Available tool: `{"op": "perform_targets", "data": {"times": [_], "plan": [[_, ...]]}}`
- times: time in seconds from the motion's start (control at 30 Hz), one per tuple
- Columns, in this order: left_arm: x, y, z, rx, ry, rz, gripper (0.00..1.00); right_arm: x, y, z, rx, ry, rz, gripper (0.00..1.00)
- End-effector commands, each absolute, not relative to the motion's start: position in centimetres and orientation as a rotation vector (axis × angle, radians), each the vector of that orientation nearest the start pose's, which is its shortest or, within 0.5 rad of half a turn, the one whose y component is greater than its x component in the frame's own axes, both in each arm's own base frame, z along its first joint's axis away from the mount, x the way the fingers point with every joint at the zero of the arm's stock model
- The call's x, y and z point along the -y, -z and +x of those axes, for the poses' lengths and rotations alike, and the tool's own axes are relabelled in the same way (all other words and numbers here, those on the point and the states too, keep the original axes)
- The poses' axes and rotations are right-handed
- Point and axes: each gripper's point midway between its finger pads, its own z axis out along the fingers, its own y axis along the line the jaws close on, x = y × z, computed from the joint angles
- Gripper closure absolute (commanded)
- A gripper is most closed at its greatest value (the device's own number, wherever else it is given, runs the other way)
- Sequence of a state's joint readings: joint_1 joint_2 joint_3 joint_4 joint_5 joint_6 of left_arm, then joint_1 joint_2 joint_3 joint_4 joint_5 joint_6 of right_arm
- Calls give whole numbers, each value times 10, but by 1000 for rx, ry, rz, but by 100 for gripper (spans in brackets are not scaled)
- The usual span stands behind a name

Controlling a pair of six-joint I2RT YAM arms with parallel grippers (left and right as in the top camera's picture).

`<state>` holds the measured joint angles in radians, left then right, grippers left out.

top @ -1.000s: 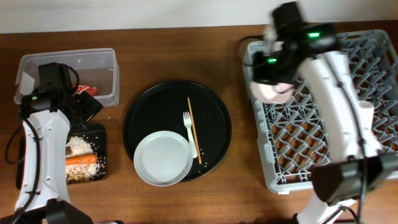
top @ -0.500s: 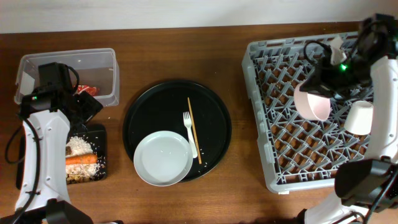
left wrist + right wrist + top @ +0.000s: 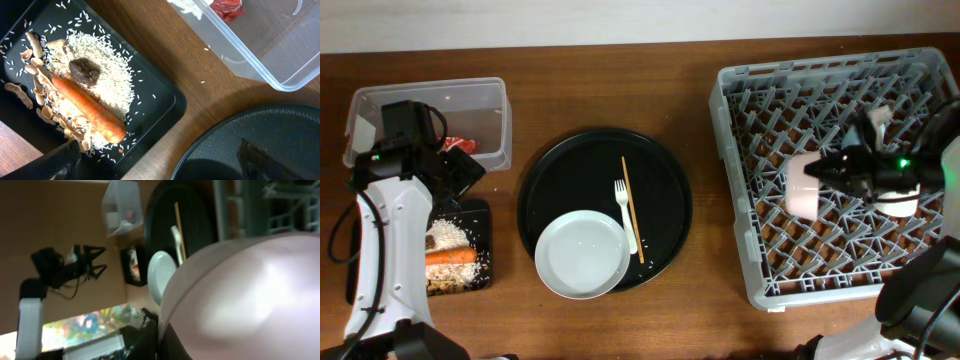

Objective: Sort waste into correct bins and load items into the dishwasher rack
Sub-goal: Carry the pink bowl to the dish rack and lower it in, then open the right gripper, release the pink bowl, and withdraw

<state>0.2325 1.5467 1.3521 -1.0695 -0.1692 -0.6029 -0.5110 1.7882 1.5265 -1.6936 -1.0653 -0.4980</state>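
Next, my right gripper releases the pale pink bowl on the grey dishwasher rack's wires (image 3: 827,200) next to the cream cup.
My right gripper (image 3: 828,180) is shut on the rim of the pale pink bowl (image 3: 803,186) and holds it on its side over the middle of the grey dishwasher rack (image 3: 760,90). In the right wrist view the bowl (image 3: 250,295) fills the lower right of the frame. A cream cup (image 3: 898,206) stands in the rack, partly behind the gripper. My left gripper (image 3: 460,172) is open and empty, between the clear tub (image 3: 420,95) and the shallow black tray (image 3: 480,215). The tub holds a red wrapper (image 3: 227,9). The black tray holds rice (image 3: 107,80), a carrot (image 3: 87,107) and nut shells (image 3: 37,70).
A large round black tray (image 3: 570,165) sits mid-table with a white plate (image 3: 582,254), a white fork (image 3: 624,214) and a wooden chopstick (image 3: 632,208) on it. The light blue cup is partly in view behind my right gripper. Bare wooden table lies between the round tray and the rack.
My right arm has carried the pink bowl from the rack's back left corner to its middle and turned it on its side. The left arm has not moved.
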Motion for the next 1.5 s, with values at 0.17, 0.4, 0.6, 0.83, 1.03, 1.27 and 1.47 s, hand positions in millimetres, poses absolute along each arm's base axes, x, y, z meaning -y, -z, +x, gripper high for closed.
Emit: {"op": "perform_targets", "data": {"times": [0.17, 0.4, 0.6, 0.83, 1.03, 1.27, 1.47], "plan": [[-109, -159, 324, -2536, -156, -1190, 1, -12, -207, 306, -2335, -1617, 220, 96], [-109, -158, 324, -2536, -157, -1190, 1, -5, -207, 308, -2302, -1612, 245, 96], [-109, -158, 324, -2536, -157, -1190, 1, 20, -197, 302, -2341, -1537, 332, 96], [-109, -159, 324, -2536, -156, -1190, 1, 29, -194, 299, -2348, -1517, 367, 96], [-109, -159, 324, -2536, -157, -1190, 1, 22, -218, 305, -2207, -1646, 434, 96], [-109, -158, 324, -2536, -157, -1190, 1, 3, -204, 300, -2329, -1600, 284, 96], [-109, -158, 324, -2536, -157, -1190, 1, -1, -195, 299, -2368, -1578, 244, 96]]}}
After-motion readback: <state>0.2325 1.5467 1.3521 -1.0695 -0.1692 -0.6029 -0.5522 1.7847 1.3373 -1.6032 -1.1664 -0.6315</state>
